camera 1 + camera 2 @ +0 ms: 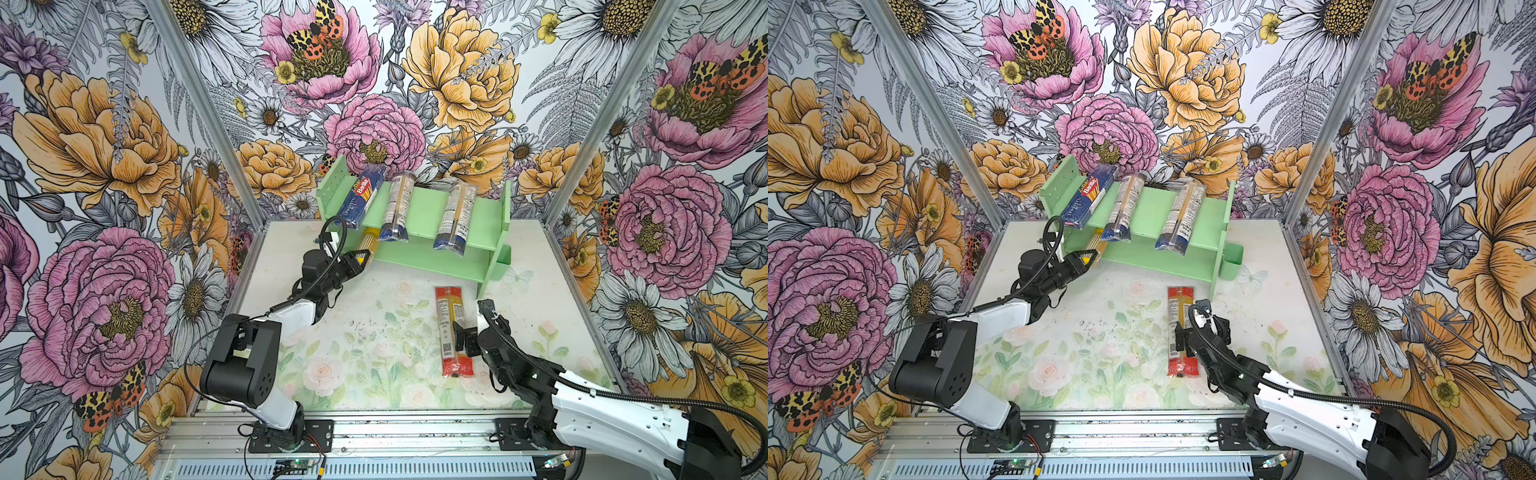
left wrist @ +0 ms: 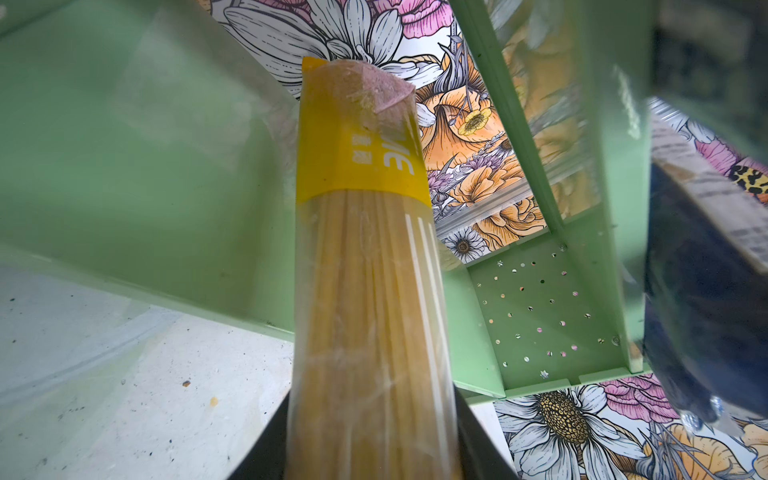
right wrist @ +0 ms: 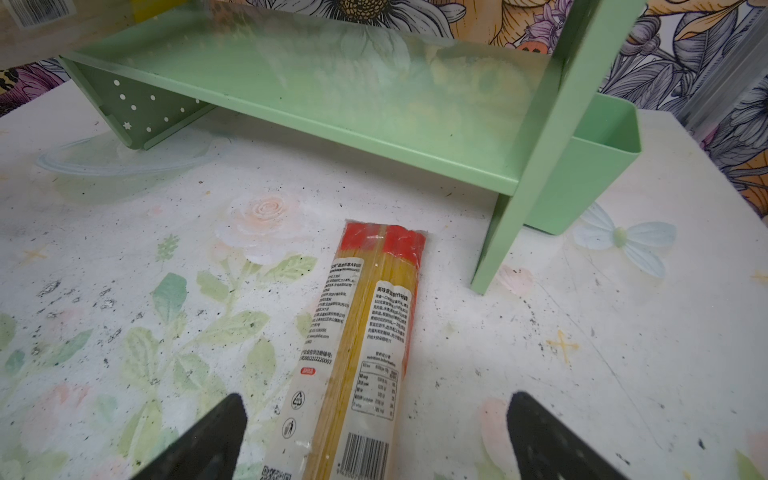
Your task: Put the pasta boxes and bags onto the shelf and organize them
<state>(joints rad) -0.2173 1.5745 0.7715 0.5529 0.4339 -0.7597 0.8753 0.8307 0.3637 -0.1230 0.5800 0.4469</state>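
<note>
My left gripper is going to set the yellow bag down on the lower level (image 1: 369,244) (image 2: 366,320) that is below the dark blue Barilla box.
The mint-green shelf (image 1: 424,208) (image 1: 1150,208) stands at the back of the table. Across its top tier lie a dark blue Barilla box (image 1: 360,203) (image 1: 1088,202) and two clear navy-ended bags (image 1: 397,208) (image 1: 456,218). My left gripper (image 1: 361,259) (image 2: 372,399) is shut on a yellow bag (image 1: 368,245) (image 2: 365,270), whose far end reaches into the lower tier at the shelf's left end. A red-ended clear bag (image 1: 446,307) (image 3: 365,332) lies flat on the table in front of the shelf. My right gripper (image 1: 478,336) (image 3: 376,399) hangs open over it, one finger on each side.
A small green side bin (image 1: 500,255) (image 3: 582,174) hangs on the shelf's right panel. The shelf's right leg (image 3: 494,249) stands just to the right of the red-ended bag's far end. Flowered walls close the table in at the back and on both sides.
</note>
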